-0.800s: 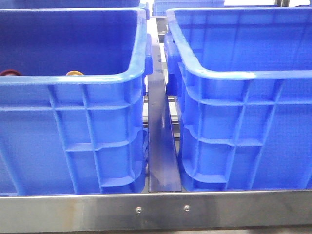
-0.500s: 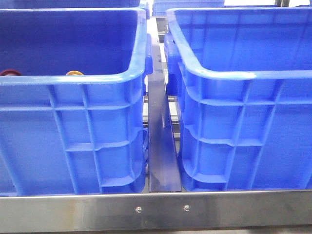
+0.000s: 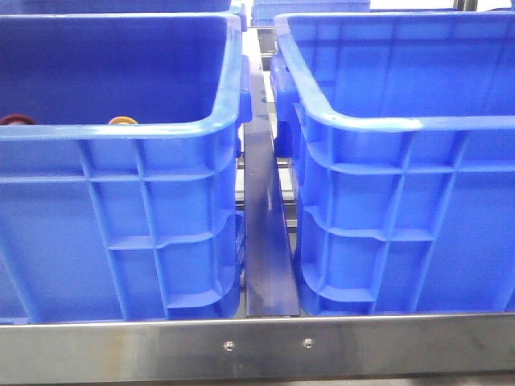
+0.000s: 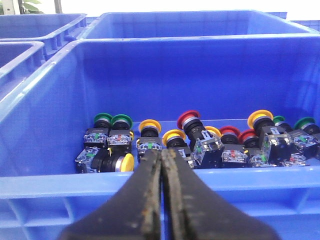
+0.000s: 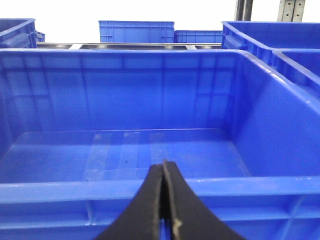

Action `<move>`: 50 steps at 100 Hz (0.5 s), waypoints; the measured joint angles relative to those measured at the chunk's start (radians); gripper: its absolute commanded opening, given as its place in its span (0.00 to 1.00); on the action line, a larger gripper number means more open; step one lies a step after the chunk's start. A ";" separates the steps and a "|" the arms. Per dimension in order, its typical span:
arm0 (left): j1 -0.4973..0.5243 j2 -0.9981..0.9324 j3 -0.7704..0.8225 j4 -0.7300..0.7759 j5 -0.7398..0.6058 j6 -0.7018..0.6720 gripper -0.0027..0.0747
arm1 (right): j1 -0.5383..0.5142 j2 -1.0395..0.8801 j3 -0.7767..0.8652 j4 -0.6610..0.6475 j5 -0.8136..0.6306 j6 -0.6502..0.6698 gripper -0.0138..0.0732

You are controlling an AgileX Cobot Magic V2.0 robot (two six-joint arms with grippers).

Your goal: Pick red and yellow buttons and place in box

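Observation:
The robot's left gripper will next close on the black body (image 3: pixel 18 121) (image 4: pixel 193 126) just under the cap of the tilted red button that sticks up among the yellow buttons.
Several red buttons (image 4: pixel 189 119) and yellow buttons (image 4: pixel 149 124) lie mixed with green ones on the floor of a blue crate (image 4: pixel 40 182) in the left wrist view. My left gripper (image 4: pixel 161 152) is shut and empty, hovering over that crate's near rim. In the front view only a red cap (image 3: pixel 16 120) and a yellow cap (image 3: pixel 123 121) peek above the left crate's rim. The box (image 5: pixel 125 150) in the right wrist view holds nothing, and my right gripper (image 5: pixel 164 164) is shut and empty over its near rim. The box (image 3: pixel 402 125) stands on the right in the front view.
A dark metal strip (image 3: pixel 268 241) runs between the two crates. A steel rail (image 3: pixel 257 347) crosses the front. More blue crates (image 5: pixel 136 31) stand behind. Green buttons (image 4: pixel 102 119) sit at both ends of the pile.

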 measured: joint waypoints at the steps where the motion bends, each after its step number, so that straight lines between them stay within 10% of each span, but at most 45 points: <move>1: 0.000 0.000 0.000 0.000 0.000 0.000 0.01 | 0.000 0.000 0.000 0.000 0.000 0.000 0.14; 50: 0.000 0.014 -0.217 0.000 0.280 0.000 0.01 | 0.000 0.000 0.000 0.000 0.000 0.000 0.14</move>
